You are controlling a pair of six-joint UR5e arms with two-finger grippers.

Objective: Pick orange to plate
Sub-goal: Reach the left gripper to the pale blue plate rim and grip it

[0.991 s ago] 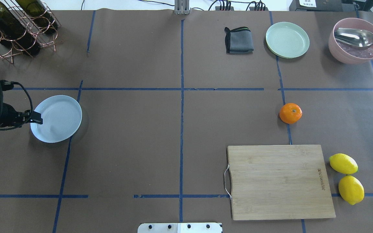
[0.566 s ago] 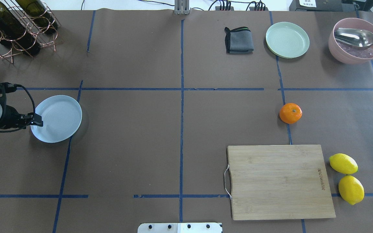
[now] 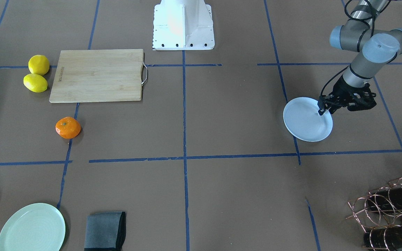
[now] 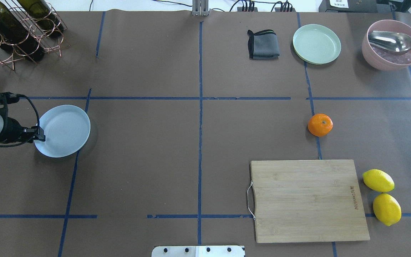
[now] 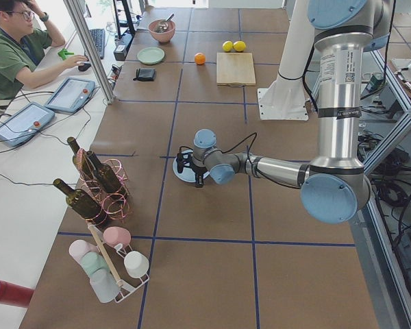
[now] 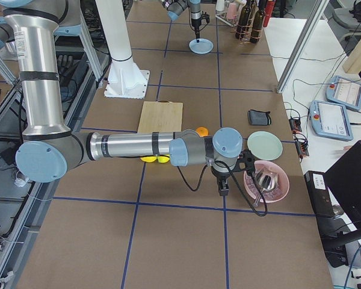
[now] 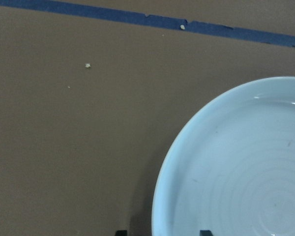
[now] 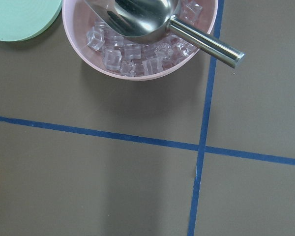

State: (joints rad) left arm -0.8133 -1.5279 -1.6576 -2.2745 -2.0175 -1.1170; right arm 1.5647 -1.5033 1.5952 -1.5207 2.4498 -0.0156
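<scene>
Next, I set the bluish-white plate down with my left gripper on the blue tape line running from the white mount [image 3: 185, 121].
The orange [image 4: 320, 125] lies alone on the brown table, right of centre, just beyond the cutting board; it also shows as the orange [image 3: 68, 127] in the front view. The bluish-white plate [image 4: 66, 130] sits far to the left and holds nothing. My left gripper [image 4: 42, 137] is low at the plate's left rim. In the left wrist view the plate [image 7: 246, 167] has its rim passing between the two spread fingertips [image 7: 120, 232], so the gripper is open. My right gripper [image 6: 222, 190] hangs beside the pink bowl, far from the orange; whether it is open or shut I cannot tell.
A wooden cutting board [image 4: 309, 200] lies front right with two lemons [image 4: 378, 180] beside it. At the back right are a green plate [image 4: 316, 44], a grey cloth [image 4: 262, 44] and a pink bowl [image 4: 366, 53] of ice with a metal scoop. A wine rack [image 4: 16, 28] stands back left.
My left gripper has drawn back a little toward the left and dropped, from over the plate's edge to astride its rim. Orange and plate have not moved.
</scene>
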